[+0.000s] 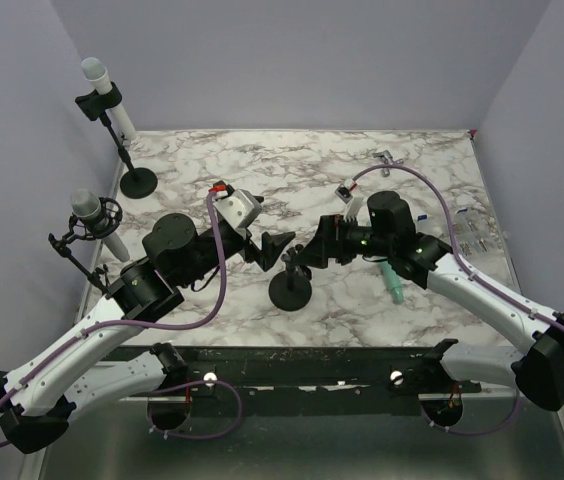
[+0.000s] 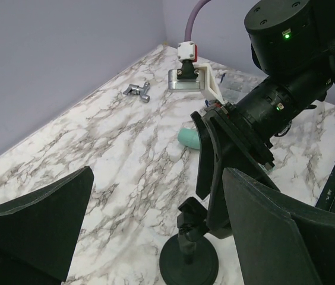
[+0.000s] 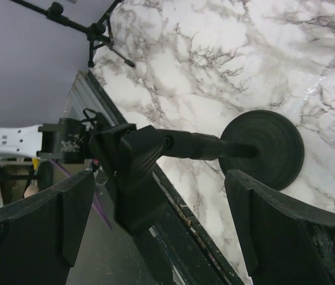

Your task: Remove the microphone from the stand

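Note:
The robot's right gripper will close on the empty clip (image 1: 297,257) (image 3: 135,172) at the top of the short black stand.
A short black stand (image 1: 289,289) with a round base stands mid-table; its clip (image 1: 293,259) is empty. It also shows in the left wrist view (image 2: 188,261) and the right wrist view (image 3: 265,148). A teal microphone (image 1: 394,283) lies on the table under my right arm, partly hidden; its end shows in the left wrist view (image 2: 188,138). My left gripper (image 1: 272,246) is open and empty just left of the clip (image 2: 191,217). My right gripper (image 1: 313,251) is open, its fingers on either side of the clip (image 3: 135,160).
Two other stands hold grey-tipped white microphones at the left: one on a round base (image 1: 139,181) at the back, one on a tripod (image 1: 87,240) beside my left arm. Small metal parts (image 1: 390,158) lie at the back right. Purple walls enclose the table.

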Robot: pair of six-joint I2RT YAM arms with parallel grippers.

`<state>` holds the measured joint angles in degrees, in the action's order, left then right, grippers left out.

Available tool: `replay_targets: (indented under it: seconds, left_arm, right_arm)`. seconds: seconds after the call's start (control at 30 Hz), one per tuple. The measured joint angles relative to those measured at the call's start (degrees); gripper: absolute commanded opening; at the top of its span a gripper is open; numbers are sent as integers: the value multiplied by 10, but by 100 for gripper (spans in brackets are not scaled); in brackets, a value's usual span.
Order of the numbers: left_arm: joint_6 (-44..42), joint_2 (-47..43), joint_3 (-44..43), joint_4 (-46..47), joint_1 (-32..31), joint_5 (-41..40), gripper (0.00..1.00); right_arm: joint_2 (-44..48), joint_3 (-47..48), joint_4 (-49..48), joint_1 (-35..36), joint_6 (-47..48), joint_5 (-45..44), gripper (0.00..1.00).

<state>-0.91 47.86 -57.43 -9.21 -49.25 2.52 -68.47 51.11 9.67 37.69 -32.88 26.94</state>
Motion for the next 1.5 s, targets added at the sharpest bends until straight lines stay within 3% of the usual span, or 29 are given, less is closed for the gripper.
replay_targets:
  seconds: [0.27,0.53,0.8,1.23,1.5]
  left_arm:
    - [0,0,0,-1,0,-2,93]
    - [0,0,0,-2,-2,-2,93]
    - [-1,0,0,-3,-4,-3,93]
    - [-2,0,0,-3,-8,-4,93]
    - [-3,0,0,-3,-11,-6,93]
  right_arm:
    - [9,-41,-44,2,-11,69,97]
    - [3,-67,-102,5,-39,90,66]
    - [-25,-67,-134,6,-58,106,50]
    - [-25,-59,-140,8,-60,78,5]
    - [-45,-3,-125,9,-50,3,1]
